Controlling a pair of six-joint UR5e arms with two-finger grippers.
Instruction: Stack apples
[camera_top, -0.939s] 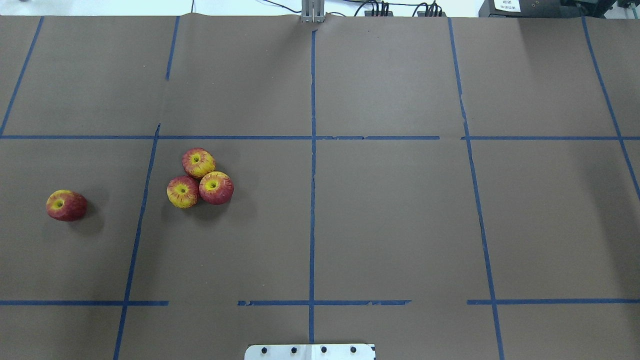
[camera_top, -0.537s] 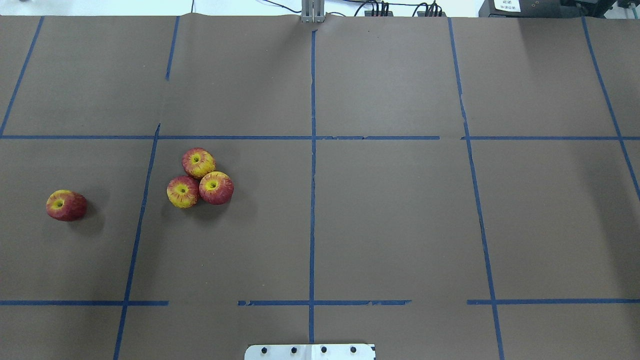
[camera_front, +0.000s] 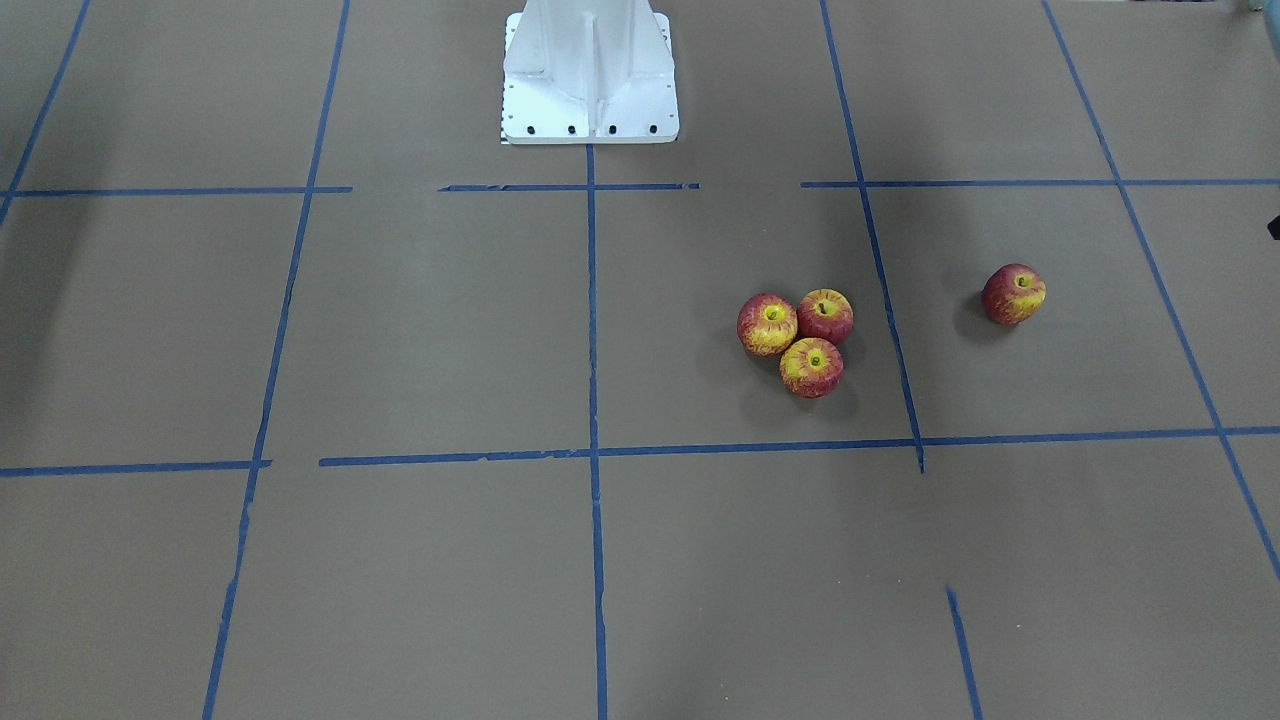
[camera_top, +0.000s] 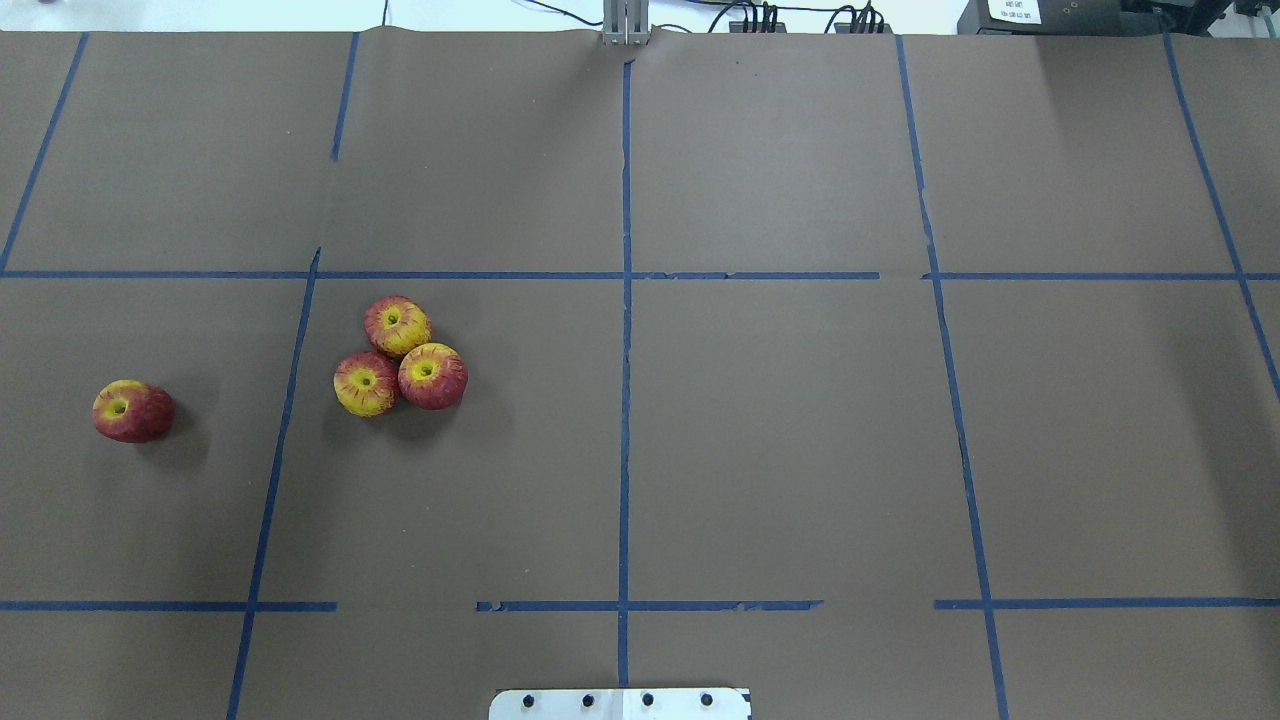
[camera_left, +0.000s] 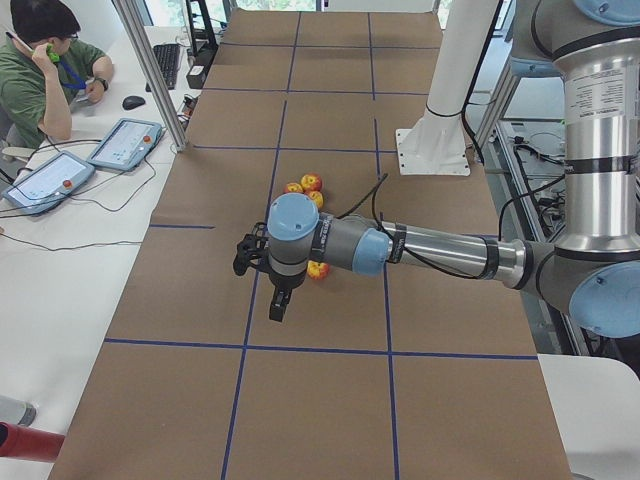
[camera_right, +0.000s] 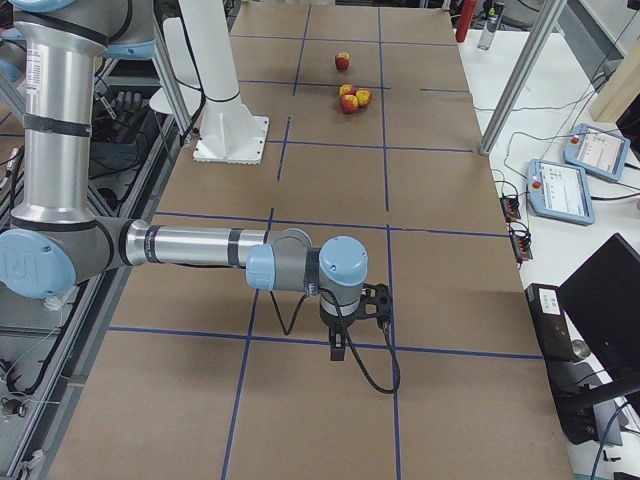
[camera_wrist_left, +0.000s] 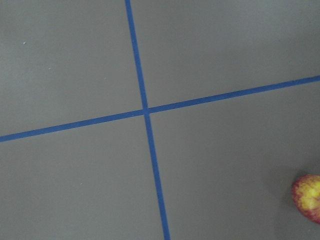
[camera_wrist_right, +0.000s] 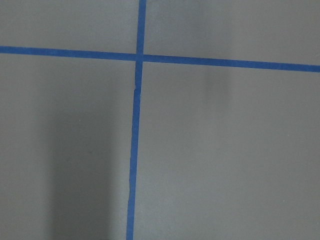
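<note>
Next, my left gripper goes to the lone apple's sides (camera_front: 1014, 293) (camera_wrist_left: 308, 198) and closes there, because this apple lies apart from the cluster of three.
Three red-and-yellow apples touch in a cluster on the brown table: one at the back (camera_top: 397, 325), one front left (camera_top: 365, 384), one front right (camera_top: 432, 376). The cluster also shows in the front view (camera_front: 811, 367). A fourth apple (camera_top: 132, 411) lies alone further left, and its edge shows in the left wrist view (camera_wrist_left: 309, 197). My left gripper (camera_left: 279, 303) hangs near that lone apple (camera_left: 318, 269), seen only from the side; I cannot tell if it is open or shut. My right gripper (camera_right: 338, 348) hovers far from the apples; I cannot tell its state either.
Blue tape lines grid the brown paper (camera_top: 625, 400). The white robot base plate (camera_front: 590, 80) stands at the table's robot side. An operator (camera_left: 40, 80) sits at a side desk with tablets (camera_left: 120, 145) beyond the table's far edge.
</note>
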